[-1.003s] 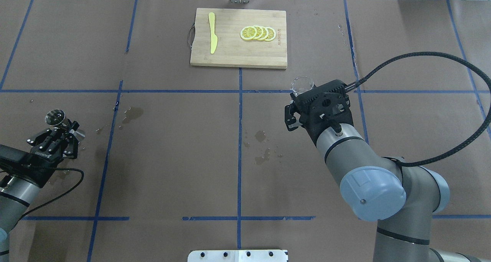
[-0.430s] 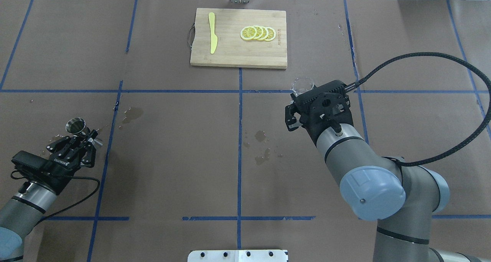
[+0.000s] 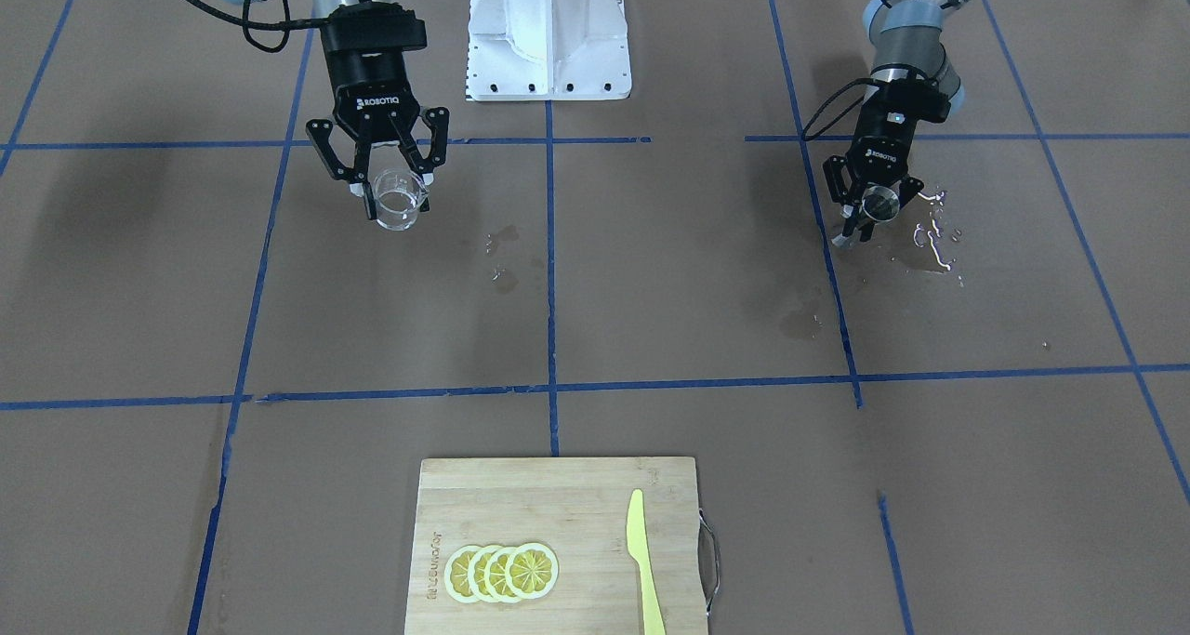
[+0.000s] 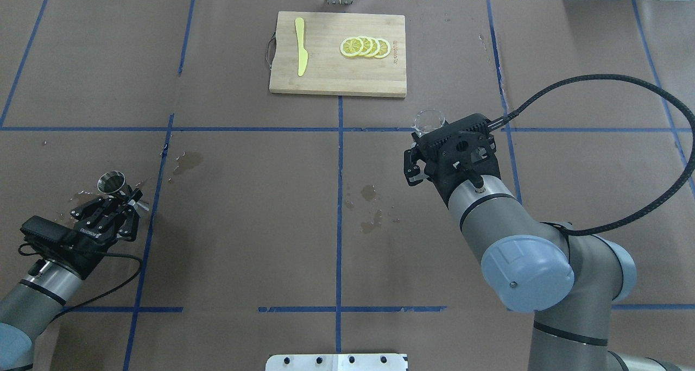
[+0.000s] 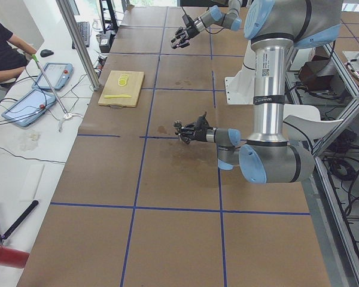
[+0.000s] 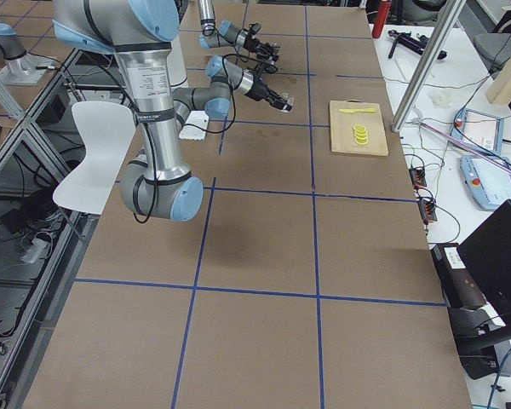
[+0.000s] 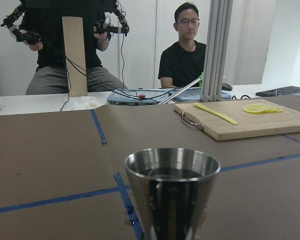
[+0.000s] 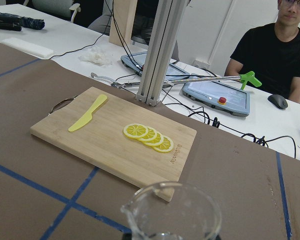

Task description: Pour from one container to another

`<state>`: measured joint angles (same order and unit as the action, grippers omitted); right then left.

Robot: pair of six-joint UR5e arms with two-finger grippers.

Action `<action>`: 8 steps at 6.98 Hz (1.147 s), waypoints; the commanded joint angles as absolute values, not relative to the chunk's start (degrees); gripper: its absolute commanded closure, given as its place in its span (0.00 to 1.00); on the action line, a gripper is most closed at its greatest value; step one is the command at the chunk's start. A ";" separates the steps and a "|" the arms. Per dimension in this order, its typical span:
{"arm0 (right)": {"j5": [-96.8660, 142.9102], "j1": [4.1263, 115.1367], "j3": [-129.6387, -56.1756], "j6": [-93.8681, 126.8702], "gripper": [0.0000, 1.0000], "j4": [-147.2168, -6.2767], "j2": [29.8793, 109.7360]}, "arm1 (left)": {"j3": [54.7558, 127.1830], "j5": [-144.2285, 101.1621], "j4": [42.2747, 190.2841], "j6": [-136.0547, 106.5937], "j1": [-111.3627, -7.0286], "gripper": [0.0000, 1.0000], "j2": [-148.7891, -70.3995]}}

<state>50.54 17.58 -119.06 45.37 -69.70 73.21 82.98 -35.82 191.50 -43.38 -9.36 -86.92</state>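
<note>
My left gripper has the steel jigger to put down. It is upright and low over the paper now. I will set it against the blue tape line near the spilled water (image 3: 839, 237).
The clear glass cup (image 3: 398, 203) hangs above the table with my right gripper (image 3: 390, 189) shut on it. Its rim and pouring lip (image 8: 172, 215) fill the bottom of the right wrist view, and its top (image 4: 429, 120) shows past the gripper (image 4: 433, 132) in the overhead view. At the table's left part, my left gripper (image 4: 126, 198) is shut on the waist of the steel jigger (image 4: 111, 182), which stands upright and low over the paper. The jigger's open cone (image 7: 172, 192) is close in the left wrist view. The two containers are far apart.
A wooden cutting board (image 4: 326, 83) with lemon slices (image 4: 365, 46) and a yellow knife (image 4: 300, 53) lies at the far middle. Water (image 3: 930, 235) is spilled beside the jigger, with wet spots mid-table (image 4: 370, 208). People sit beyond the far edge (image 7: 187, 60).
My left arm has carried the jigger to the right and nearer the robot, and it now stands more upright. The right arm and glass cup have not moved.
</note>
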 commanded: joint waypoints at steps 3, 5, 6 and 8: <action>50.54 17.49 -119.00 45.44 1.00 -69.70 73.04 | 81.47 -35.95 191.34 -46.05 -8.88 1.00 -87.01; 50.54 17.49 -119.00 45.35 1.00 -69.70 73.04 | 81.39 -36.56 191.16 -45.97 -8.79 1.00 -87.27; 50.54 17.49 -119.00 45.44 1.00 -69.70 73.04 | 81.39 -37.08 191.16 -45.88 -8.88 1.00 -87.19; 50.54 17.40 -119.00 45.35 1.00 -69.61 72.95 | 81.39 -37.88 190.90 -45.88 -8.88 1.00 -87.10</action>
